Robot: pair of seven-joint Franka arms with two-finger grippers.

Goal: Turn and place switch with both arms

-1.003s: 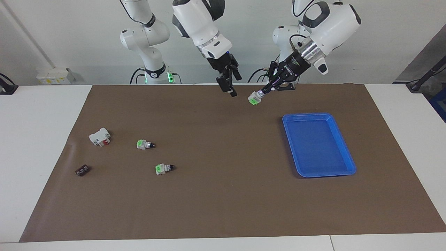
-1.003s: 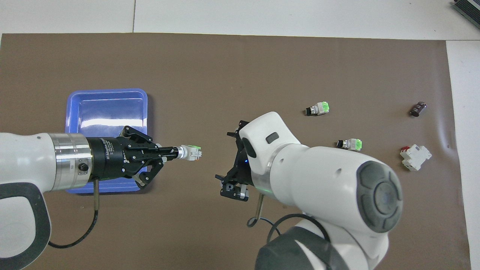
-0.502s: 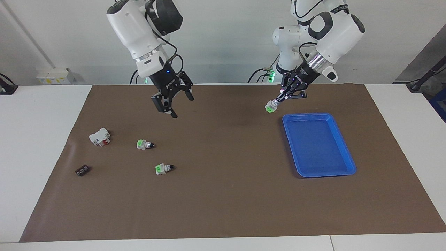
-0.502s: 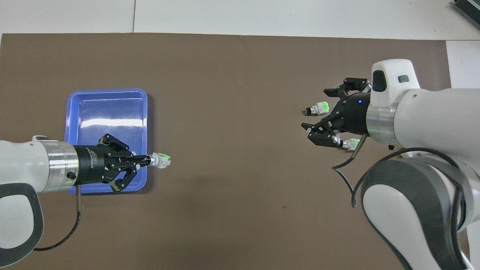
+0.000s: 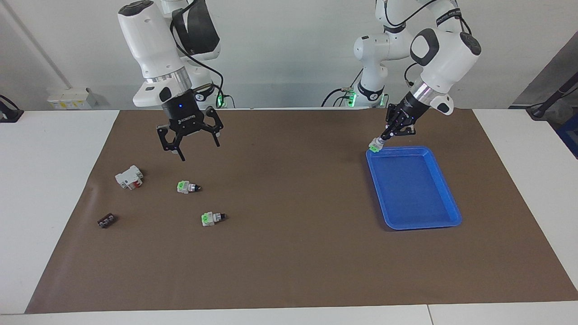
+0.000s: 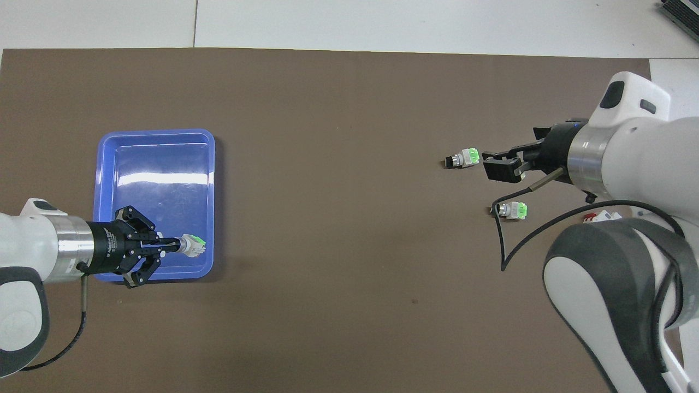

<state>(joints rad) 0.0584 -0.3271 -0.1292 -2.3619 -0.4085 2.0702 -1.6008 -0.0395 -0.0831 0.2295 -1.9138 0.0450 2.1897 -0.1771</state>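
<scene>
Next, my left gripper lets go of the switch on the blue tray's bottom, toward the end (image 6: pixel 168 243) nearest the robots. The switch is now held over that tray's corner.
My left gripper (image 5: pixel 383 139) is shut on the black knob end of a switch (image 5: pixel 375 145), green end pointing down and away. It holds the switch over the corner of the blue tray (image 5: pixel 451 203) nearest the robots. The overhead view shows this gripper (image 6: pixel 177 245) with the switch (image 6: pixel 192 245) over the tray (image 6: pixel 155 132). My right gripper (image 5: pixel 194 146) is open and empty, raised over the mat by two loose switches (image 5: pixel 188 187) (image 5: pixel 212 218). It also shows in the overhead view (image 6: pixel 491 166), with those switches (image 6: pixel 509 209) (image 6: pixel 461 159).
A white block with a red part (image 5: pixel 129 177) lies toward the right arm's end of the table, partly hidden by the right arm in the overhead view (image 6: pixel 600 216). A small black cylinder (image 5: pixel 106 220) lies farther from the robots than it.
The left gripper carried the switch from mid-table to over the tray's corner and lower. The right arm swung away from the middle to over the loose switches and turned its open fingers downward.
</scene>
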